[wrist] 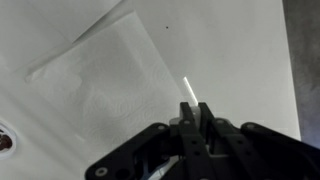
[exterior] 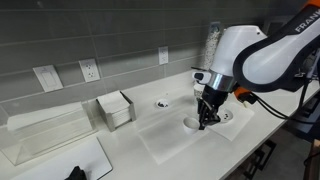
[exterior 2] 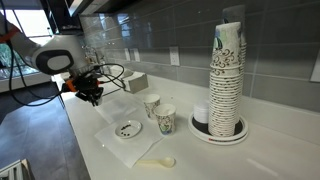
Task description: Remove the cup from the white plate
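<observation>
I will use my gripper to set the small white cup down on the white mat (exterior: pixel 151 136), near the mat's edge that faces the clear box.
The small white cup (exterior: pixel 191 124) is off the white plate (exterior: pixel 226 116) and just beside it, low over a white mat (exterior: pixel 170 140). My gripper (exterior: pixel 207 118) is shut on the cup's handle. In the wrist view the fingers (wrist: pixel 190 110) are shut, and the thin white streak past the tips is light reflected on the counter. In an exterior view the plate (exterior 2: pixel 128 129) with dark marks lies bare on the mat, and my gripper (exterior 2: pixel 88 93) is farther along the counter. I cannot tell whether the cup touches the mat.
A small dish with a dark centre (exterior: pixel 162 102) sits near the wall. Two small marked cups (exterior 2: pixel 158 112) and tall stacks of patterned cups (exterior 2: pixel 228 80) stand beyond the plate, and a pale spoon (exterior 2: pixel 158 162) lies in front of it. A clear box (exterior: pixel 115 109) and a tray (exterior: pixel 45 135) are on the counter.
</observation>
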Robot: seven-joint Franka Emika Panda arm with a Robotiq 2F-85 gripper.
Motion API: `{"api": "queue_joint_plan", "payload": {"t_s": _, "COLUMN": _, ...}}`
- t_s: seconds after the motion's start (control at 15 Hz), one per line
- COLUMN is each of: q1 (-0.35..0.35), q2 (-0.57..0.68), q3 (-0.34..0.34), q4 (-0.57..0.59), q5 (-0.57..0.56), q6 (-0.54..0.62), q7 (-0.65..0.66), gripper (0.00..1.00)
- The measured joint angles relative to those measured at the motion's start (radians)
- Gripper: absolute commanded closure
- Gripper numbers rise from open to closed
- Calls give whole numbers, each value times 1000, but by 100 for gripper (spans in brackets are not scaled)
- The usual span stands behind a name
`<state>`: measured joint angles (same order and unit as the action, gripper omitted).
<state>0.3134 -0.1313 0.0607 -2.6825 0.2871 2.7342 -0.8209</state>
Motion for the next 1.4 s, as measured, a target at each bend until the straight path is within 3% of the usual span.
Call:
{"api": "queue_joint_plan", "payload": {"t_s": 0.27, "q1": 0, "q2": 9, "q3": 0, "q4": 4, "q5": 0, "q6": 0, "q7": -5, "gripper": 89}}
{"api": "queue_joint_plan", "payload": {"t_s": 0.33, "q1": 0, "q2": 9, "q3": 0, "q4": 4, "q5": 0, "q6": 0, "q7": -6, "gripper": 97}}
{"api": "queue_joint_plan", "payload": {"t_s": 0.67, "q1": -5, "q2": 23, "q3": 8, "q4": 26, "q5": -2, "q6": 0, "q7": -7, "gripper": 97}}
{"api": "queue_joint_plan", "payload": {"t_s": 1.07, "q1": -15, "q2": 153, "q3": 57, "q4": 215, "q5": -68, "q6": -96, "q7": 9, "gripper": 97}}
{"api": "queue_joint_plan", "payload": {"t_s": 1.4, "q1": -44, "q2": 295, "q3": 91, "q4": 363, "q5": -180, "q6": -133, "q7": 108, "gripper": 97}}
